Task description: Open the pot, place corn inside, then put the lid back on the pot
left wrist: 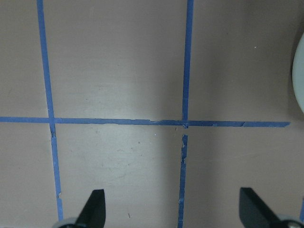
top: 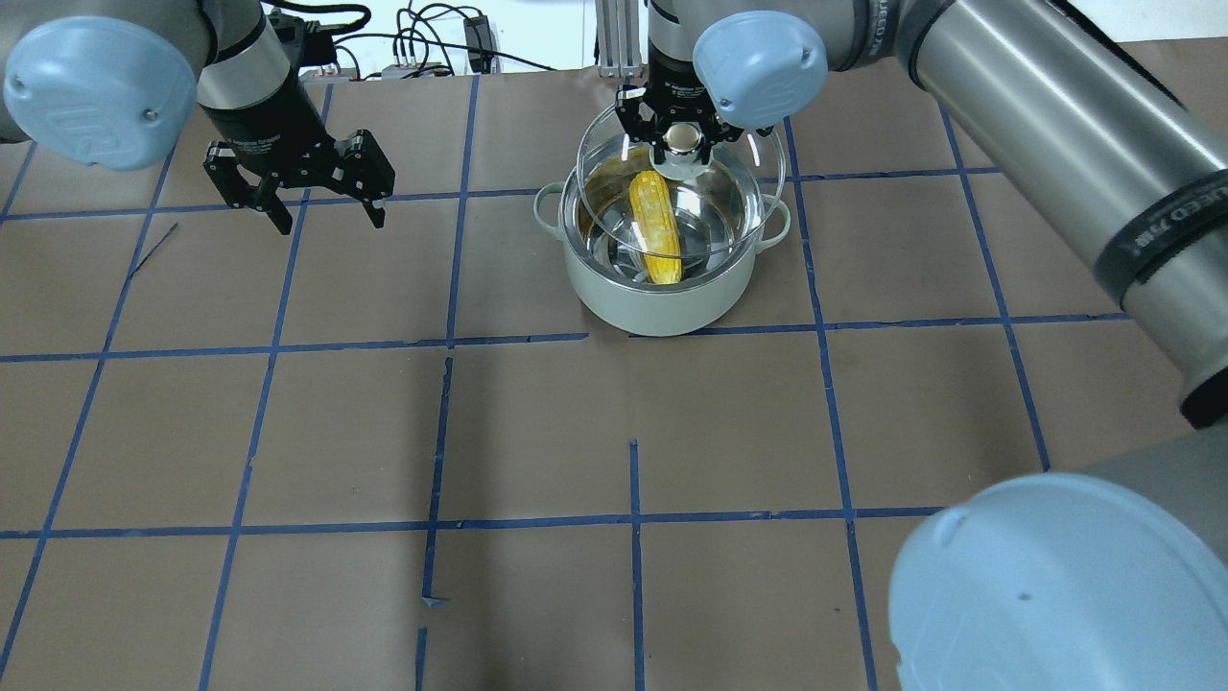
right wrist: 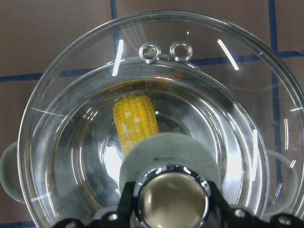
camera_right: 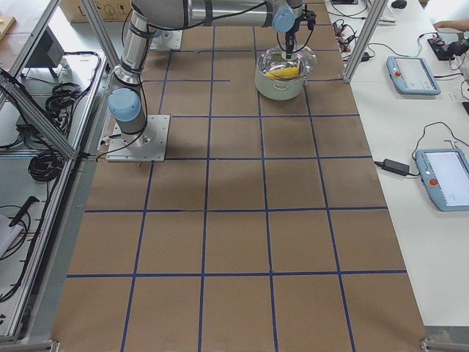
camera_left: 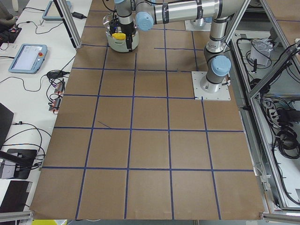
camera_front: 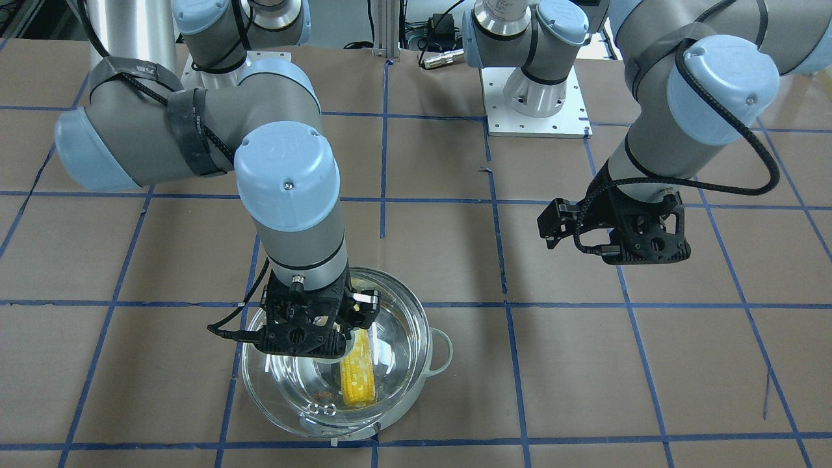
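The robot's right gripper will release the clear glass lid squarely on the pot's rim (camera_front: 348,348) (right wrist: 151,154), so that it covers the yellow corn.
The pot (top: 662,293), pale-walled with a shiny inside, stands at the far middle of the table. It also shows in the front view (camera_front: 441,351). The yellow corn (top: 655,226) lies inside it and shows in the front view (camera_front: 359,378) and the right wrist view (right wrist: 135,121). My right gripper (top: 681,142) is shut on the knob (right wrist: 171,202) of the clear glass lid (right wrist: 71,95). It holds the lid (top: 746,168) a little above the pot, shifted slightly off the rim. My left gripper (top: 297,197) is open and empty, hovering well to the pot's left.
The table is brown paper marked with blue tape lines (top: 633,523). The two arm bases (camera_front: 536,97) stand at the robot's side. The left wrist view shows bare table and the pot's edge (left wrist: 300,76). Tablets and cables lie on the side benches (camera_right: 410,70).
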